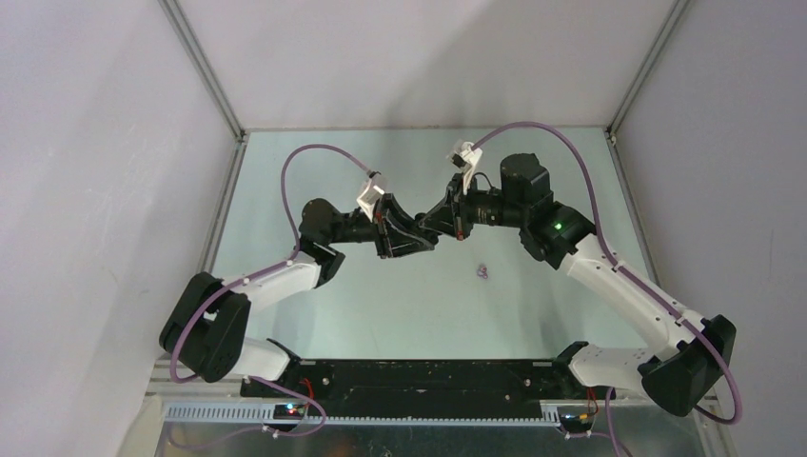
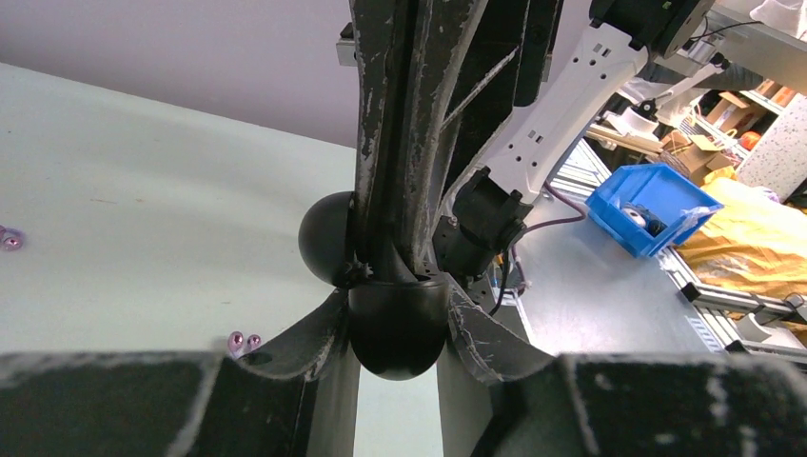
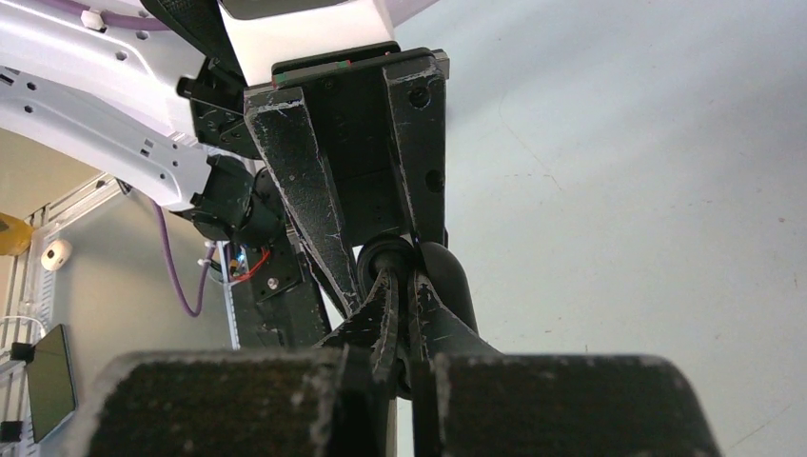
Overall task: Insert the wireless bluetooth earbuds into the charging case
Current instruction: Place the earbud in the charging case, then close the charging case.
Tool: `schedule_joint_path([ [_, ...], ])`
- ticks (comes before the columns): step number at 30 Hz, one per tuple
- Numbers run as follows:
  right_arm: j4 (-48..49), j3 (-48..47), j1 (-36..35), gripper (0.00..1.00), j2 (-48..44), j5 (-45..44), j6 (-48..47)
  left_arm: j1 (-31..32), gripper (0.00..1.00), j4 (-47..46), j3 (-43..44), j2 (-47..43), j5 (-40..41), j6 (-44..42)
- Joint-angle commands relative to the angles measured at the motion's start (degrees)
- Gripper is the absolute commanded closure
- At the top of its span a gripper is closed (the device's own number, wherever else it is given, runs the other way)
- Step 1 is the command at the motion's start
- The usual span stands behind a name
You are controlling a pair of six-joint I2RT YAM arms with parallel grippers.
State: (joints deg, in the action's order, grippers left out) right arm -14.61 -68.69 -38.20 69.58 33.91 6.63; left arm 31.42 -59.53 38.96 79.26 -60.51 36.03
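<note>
The pale green table [image 1: 410,208] is beneath my left gripper's fingertips. Next, I set the black charging case, now held by my left gripper alone, down there with my left gripper.
A black oval charging case [image 2: 398,328] is held in the air by my left gripper above the middle of the table. My left gripper [image 2: 398,324] is shut on its rounded lower half, one finger on each side. My right gripper [image 3: 407,314] comes from the opposite side and is pinched shut with its fingertips at the open case, not gripping it. In the top view the two grippers meet tip to tip, left [image 1: 423,240] and right [image 1: 436,225], and the case is hidden between them. Tiny pale purple earbuds [image 1: 483,272] lie on the table; two show in the left wrist view [image 2: 243,340]. No black earbuds are visible.
One of the two purple earbuds [image 2: 9,240] lies at the far left of the left wrist view. The pale green table [image 1: 314,314] is walled by white panels at the back and sides. A blue bin [image 2: 647,205] stands off the table beyond the right arm.
</note>
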Motion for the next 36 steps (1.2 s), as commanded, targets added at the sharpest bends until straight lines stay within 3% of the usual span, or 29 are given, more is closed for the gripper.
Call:
schedule_joint_path([
  [1,2.2,-0.1,-0.6,0.98,0.3,0.9,-0.3,0.0,1.0,-4.0,-0.1,-1.5,-1.0,0.1],
  [6,0.1,-2.5,0.5,0.68,-1.3,3.7,-1.3,0.0,1.0,-3.5,-0.2,-1.9,-1.7,-0.7],
  [10,-1.1,-4.1,1.9,0.58,-2.8,7.1,-1.2,0.0,1.0,-3.2,-0.1,-1.8,-2.0,-0.8],
  [13,-1.8,-4.9,3.4,0.56,-4.0,8.8,-1.1,0.0,1.0,-3.1,-0.1,-2.0,-2.4,-1.1],
  [18,-1.9,-5.4,6.0,0.6,-5.6,10.3,0.1,0.1,1.0,-2.1,0.1,-2.6,-3.5,-2.4],
  [23,-3.2,-4.6,4.2,0.87,-5.0,3.6,-3.1,0.6,1.0,1.3,0.5,-2.9,-4.8,-5.1],
  [25,-3.2,-4.1,3.4,0.92,-4.7,2.3,-3.9,0.8,1.0,4.5,1.0,-3.3,-5.0,-7.7],
  [36,-3.8,-2.1,-1.2,0.93,-2.6,-11.6,-10.9,1.5,1.0,6.3,1.4,-3.9,-6.9,-8.9],
])
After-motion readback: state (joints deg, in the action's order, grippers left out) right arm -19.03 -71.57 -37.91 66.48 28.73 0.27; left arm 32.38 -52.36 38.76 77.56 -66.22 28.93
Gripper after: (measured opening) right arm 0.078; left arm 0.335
